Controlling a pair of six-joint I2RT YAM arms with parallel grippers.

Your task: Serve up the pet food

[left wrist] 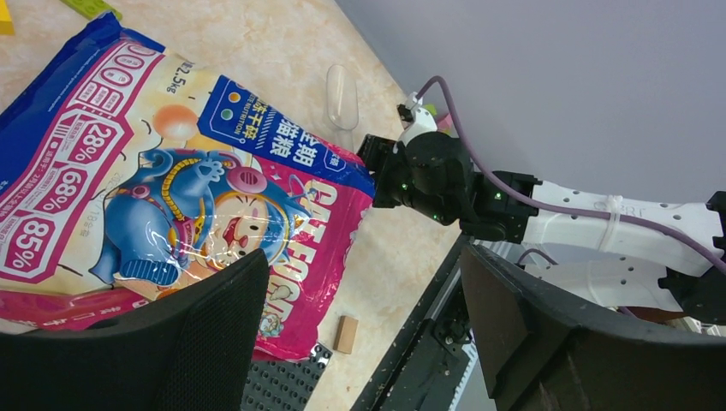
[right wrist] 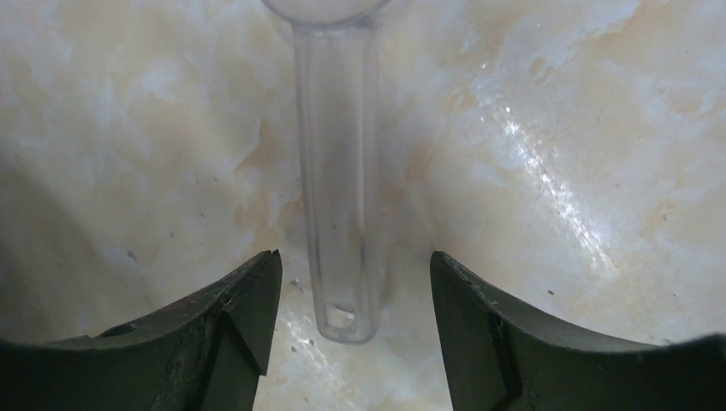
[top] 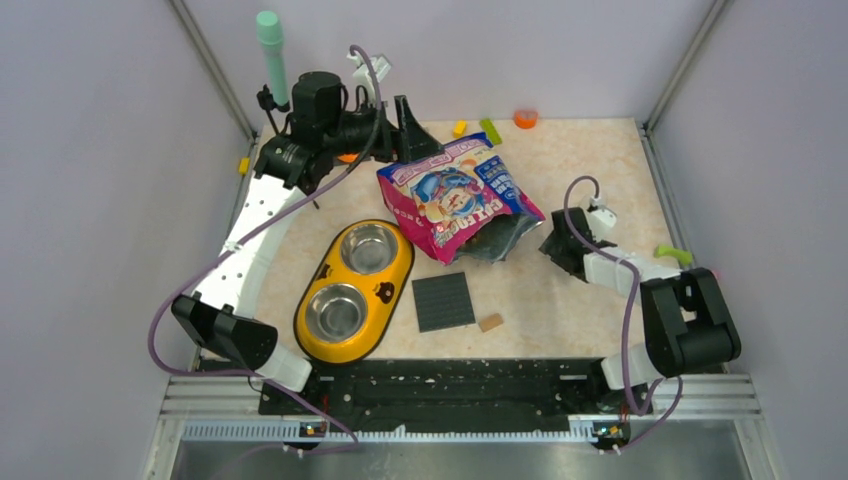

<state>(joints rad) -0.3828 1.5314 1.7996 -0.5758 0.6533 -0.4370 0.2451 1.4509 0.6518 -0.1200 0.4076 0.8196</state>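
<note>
The robot's right fingers reach only the tail end of the scoop's handle, so next the right gripper moves toward the scoop's head and grips the handle's middle [right wrist: 337, 171] before scooping.
The glossy blue-pink cat-food bag [top: 455, 195] lies flat mid-table, its open mouth [top: 497, 240] facing the right arm; brown kibble can be seen inside. The bag also shows in the left wrist view [left wrist: 171, 188]. The yellow double bowl [top: 355, 290] holds two empty steel cups. My left gripper [top: 412, 130] is open and empty, held above the bag's far edge, and also shows in its wrist view [left wrist: 368, 342]. My right gripper [top: 560, 243] is open and low over the table. In its wrist view [right wrist: 355, 282] the jaws straddle the handle of a clear plastic scoop [right wrist: 338, 214], not touching it.
A dark grey studded baseplate [top: 443, 300] and a small tan block [top: 490, 322] lie near the front. Yellow [top: 459, 128] and green [top: 490, 130] bricks and an orange cap [top: 525, 118] sit at the back edge. A green cylinder [top: 270, 45] stands back left.
</note>
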